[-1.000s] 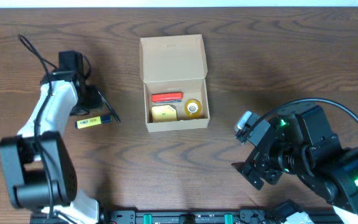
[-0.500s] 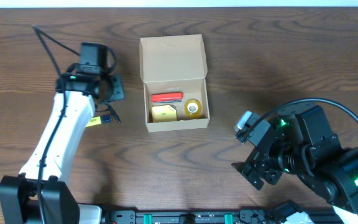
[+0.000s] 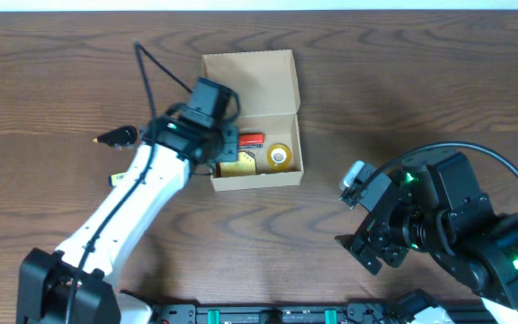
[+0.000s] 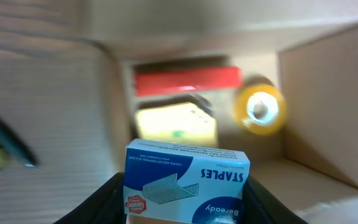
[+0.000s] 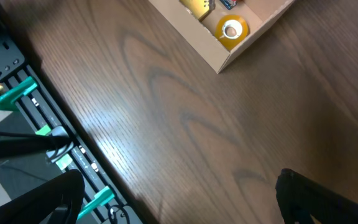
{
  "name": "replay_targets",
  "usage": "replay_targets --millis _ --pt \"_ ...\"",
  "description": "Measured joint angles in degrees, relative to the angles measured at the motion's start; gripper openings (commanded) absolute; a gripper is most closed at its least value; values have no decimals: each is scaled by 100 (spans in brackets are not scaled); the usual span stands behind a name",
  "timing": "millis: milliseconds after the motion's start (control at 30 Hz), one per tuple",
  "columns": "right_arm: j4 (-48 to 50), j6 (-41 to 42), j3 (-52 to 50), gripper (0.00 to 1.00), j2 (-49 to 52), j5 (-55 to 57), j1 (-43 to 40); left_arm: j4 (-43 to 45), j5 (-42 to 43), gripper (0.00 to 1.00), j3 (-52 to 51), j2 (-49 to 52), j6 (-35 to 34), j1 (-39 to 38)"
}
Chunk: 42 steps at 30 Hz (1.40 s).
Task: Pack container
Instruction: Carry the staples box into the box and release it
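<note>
My left gripper is holding the staples box above the container's inside. It will let go of it inside the container [image 3: 284,171] [image 4: 270,145], just in front of the yellow tape roll.
The container [image 3: 248,83] is an open brown cardboard box with its lid flap standing back. Inside lie a red flat item [image 3: 253,139], a yellow tape roll [image 3: 280,156] and a yellow pad [image 3: 238,166]. My left gripper [image 3: 216,144] hangs over the box's left wall. In the left wrist view it [image 4: 188,208] is shut on a blue and white staples box [image 4: 188,177], above the container's inside [image 4: 319,106]. My right gripper [image 3: 367,247] stands open over bare table at the lower right, its fingers [image 5: 61,199] wide apart with nothing between them.
A dark pen [image 3: 115,137] lies on the table left of the container. A yellow highlighter [image 3: 115,178] shows partly under my left arm. The right wrist view catches the container's corner [image 5: 247,37] and the rail with green clips [image 5: 17,93] at the table's front edge.
My left arm has swung right from the table's left side, near the highlighter, to over the container's left wall, carrying the staples box. The right arm has not moved.
</note>
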Motion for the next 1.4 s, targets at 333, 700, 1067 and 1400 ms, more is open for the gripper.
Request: replay_targets --millis 333,700,1067,1400 --pt "0 0 0 99 0 0 0 70 -116 42 0 0 -614 -487" --pt "0 0 0 99 0 0 0 90 -284 43 0 0 -861 -568" --pt "0 0 0 99 0 0 0 195 -352 45 0 0 -1104 -671" --pt "0 0 0 99 0 0 0 540 -278 43 0 66 -1333 -671"
